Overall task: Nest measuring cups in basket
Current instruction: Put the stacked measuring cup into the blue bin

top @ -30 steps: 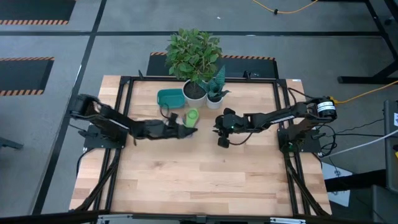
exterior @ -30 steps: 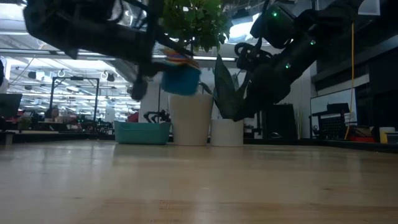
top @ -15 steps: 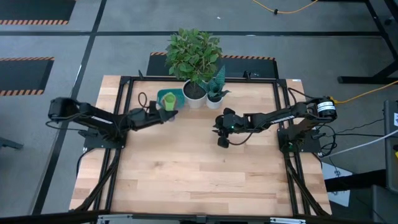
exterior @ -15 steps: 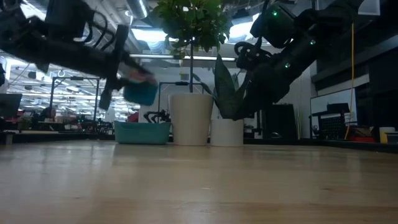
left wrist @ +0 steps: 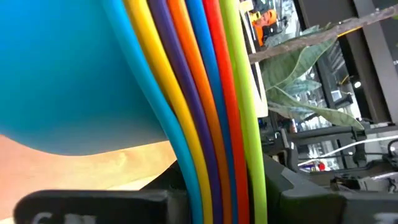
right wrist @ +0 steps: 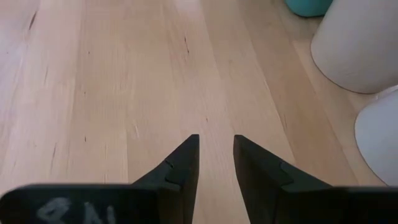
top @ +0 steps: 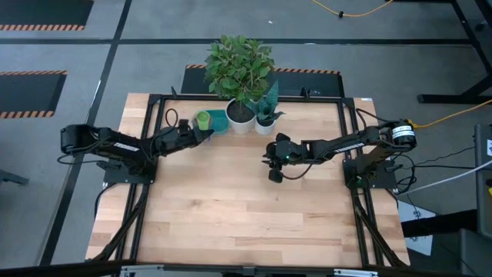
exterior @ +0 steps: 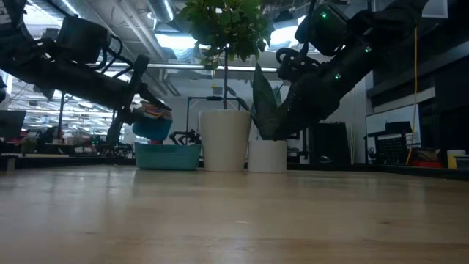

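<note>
Next, I let go of the measuring cups with my left gripper inside the teal basket's end (top: 205, 121) away from the white plant pots.
The measuring cups (top: 203, 120) form one nested stack, green innermost and light blue outermost (left wrist: 62, 74). My left gripper (top: 194, 131) is shut on the stack. In the low view the stack (exterior: 152, 121) hangs just above the left end of the teal basket (exterior: 167, 155), which stands on the table beside the white plant pots. In the high view the basket (top: 219, 121) shows to the right of the cups. My right gripper (right wrist: 216, 146) hovers open over the middle of the table (top: 270, 159), holding nothing. My left gripper pinches the stacked flat handles (left wrist: 208, 143) between its two fingers, one finger (left wrist: 93, 208) on the light-blue side and the other on the green side. It comes in nearly level from the table's left. The stack is lifted clear, mouths up.
Two white plant pots (top: 240, 117) with leafy plants stand right of the basket at the table's far edge. In the right wrist view they show close by (right wrist: 360, 43). Bare wooden tabletop (top: 231, 208) fills the near half.
My left gripper, still shut on the stack, has carried it from the table's middle toward the far left, over the basket's left end. It has sunk a little, so the cups now hang just above the basket. My right arm has kept still.
</note>
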